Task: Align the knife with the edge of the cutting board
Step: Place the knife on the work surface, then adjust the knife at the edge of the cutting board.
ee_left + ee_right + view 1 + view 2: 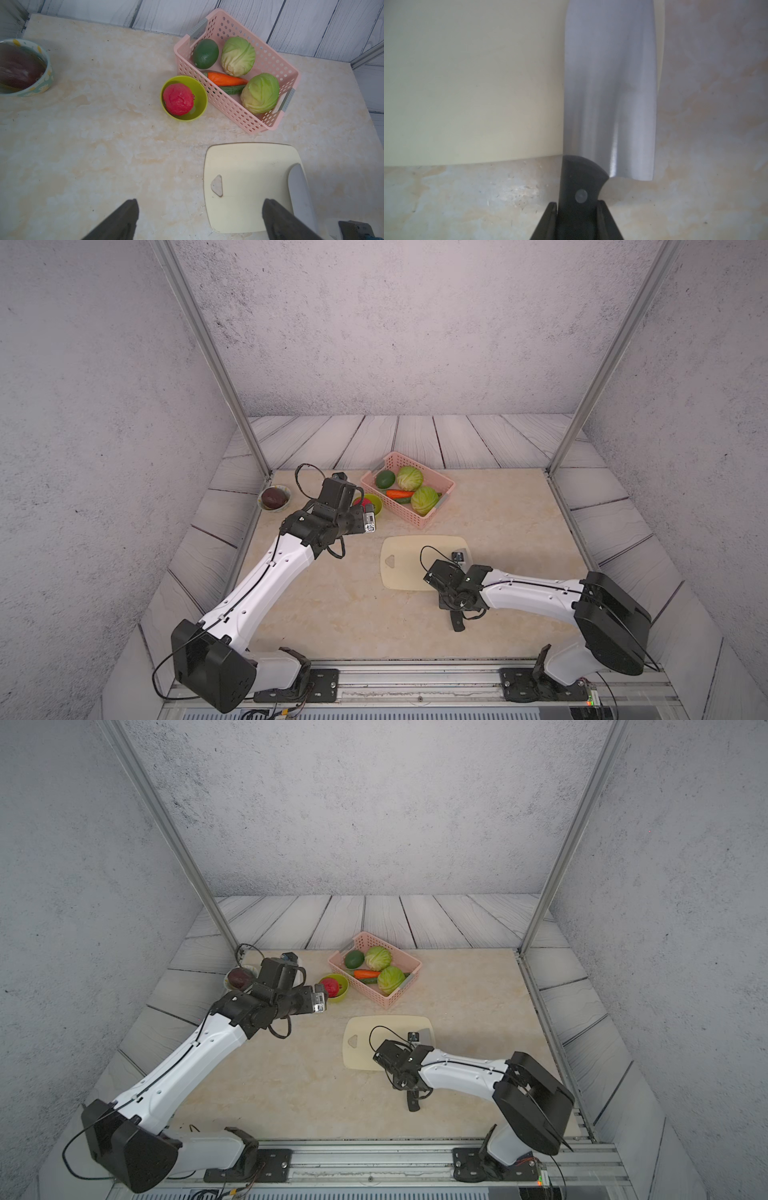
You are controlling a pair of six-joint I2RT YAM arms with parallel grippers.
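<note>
My right gripper should take the knife's handle farther back (457, 619) and push the knife forward, because it holds the handle close to the blade and the back end of the handle overhangs the cutting board.
The cream cutting board (409, 562) (361, 1048) lies flat on the marble tabletop, its triangular hole (217, 185) near the left short side. The knife rests along the board's right short side. Its broad grey blade (610, 93) (299, 193) runs close to parallel with that edge, and a thin strip of board shows beside it towards the tip. The black handle (577, 182) (457, 621) sticks out past the board's near edge. My right gripper (577, 207) is shut on the handle. Over bare table left of the board, my left gripper (199, 216) is open with nothing in it.
A pink perforated basket (409, 523) (228, 106) with cabbages, a carrot, a cucumber and an avocado stands behind the board. A green bowl (201, 108) holding a red fruit sits to the basket's left. A patterned bowl (286, 491) with a dark fruit stands at the far left.
</note>
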